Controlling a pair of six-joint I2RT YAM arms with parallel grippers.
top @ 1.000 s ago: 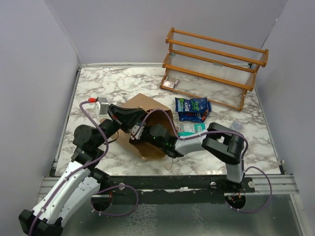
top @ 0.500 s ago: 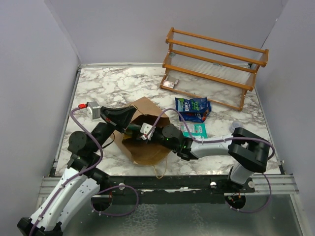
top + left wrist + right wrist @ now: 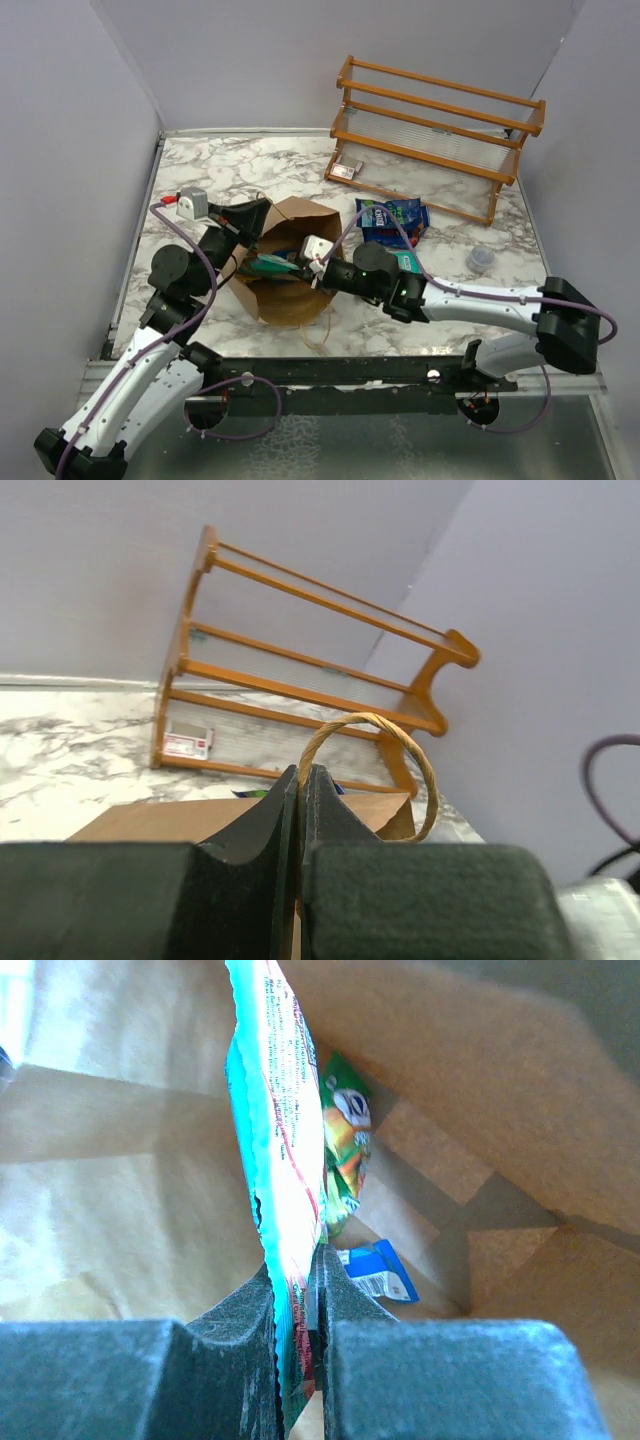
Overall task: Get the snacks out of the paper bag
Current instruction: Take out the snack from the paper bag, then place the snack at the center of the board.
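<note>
My right gripper should drop the teal snack packet on the other teal packet [image 3: 396, 263] in front of the blue packets.
The brown paper bag [image 3: 290, 295] stands upright at centre left, mouth open upward. My left gripper [image 3: 250, 215] is shut on its twisted loop handle [image 3: 400, 742], pinching the cord between the fingertips of the left gripper [image 3: 302, 776] above the bag's edge [image 3: 150, 820]. Inside the bag mouth, my right gripper [image 3: 303, 262] is shut on a teal snack packet [image 3: 280, 1150]; the packet's edge runs between the pads of the right gripper [image 3: 297, 1272]. Deeper in the bag lie a green-orange packet [image 3: 345, 1150] and a blue packet [image 3: 380, 1272]. Blue packets [image 3: 392, 220] and a teal one [image 3: 408, 262] lie outside on the table.
A wooden two-shelf rack [image 3: 440, 130] stands at the back right, with a small pale box [image 3: 346, 171] at its left foot. A clear round cup [image 3: 481, 258] sits right of the loose packets. Grey walls close in the marble table [image 3: 230, 170] on three sides.
The right arm has drawn back right toward the bag mouth with its jaws closed on the teal packet. The left gripper has shifted slightly with the handle, and the bag has turned.
</note>
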